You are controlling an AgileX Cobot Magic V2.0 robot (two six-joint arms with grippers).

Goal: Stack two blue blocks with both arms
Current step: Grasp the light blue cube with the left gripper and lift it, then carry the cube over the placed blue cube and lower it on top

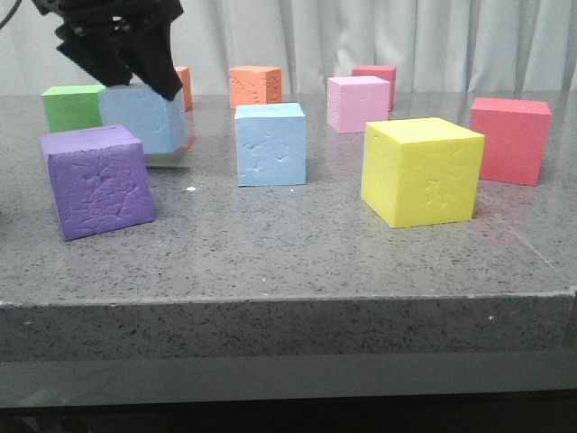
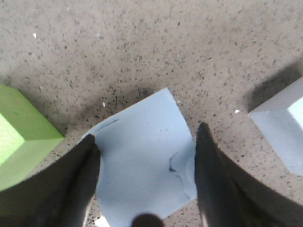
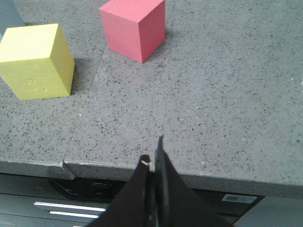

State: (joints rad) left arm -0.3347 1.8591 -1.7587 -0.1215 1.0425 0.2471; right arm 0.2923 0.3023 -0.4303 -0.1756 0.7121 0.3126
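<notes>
The robot's left gripper will set the held blue block down on the top of the other blue block [image 1: 268, 107].
My left gripper [image 1: 135, 83] is shut on one blue block [image 1: 144, 119], a finger on each side. The block hangs tilted just above the table at the back left, with a shadow under it. In the left wrist view the same block [image 2: 142, 161] fills the gap between the dark fingers [image 2: 71, 184] of the left gripper [image 2: 146, 135]. The second blue block [image 1: 270, 144] stands on the table to the right of the held one, apart from it; its corner [image 2: 284, 123] shows in the left wrist view. My right gripper [image 3: 152, 160] is shut on nothing, over the table's front edge.
A purple cube [image 1: 97, 180] stands in front of the held block and a green cube [image 1: 72, 105] behind it. A yellow cube [image 1: 422, 170] and a red cube [image 1: 510, 138] stand at the right. Pink [image 1: 358, 102] and orange [image 1: 255, 86] cubes stand at the back.
</notes>
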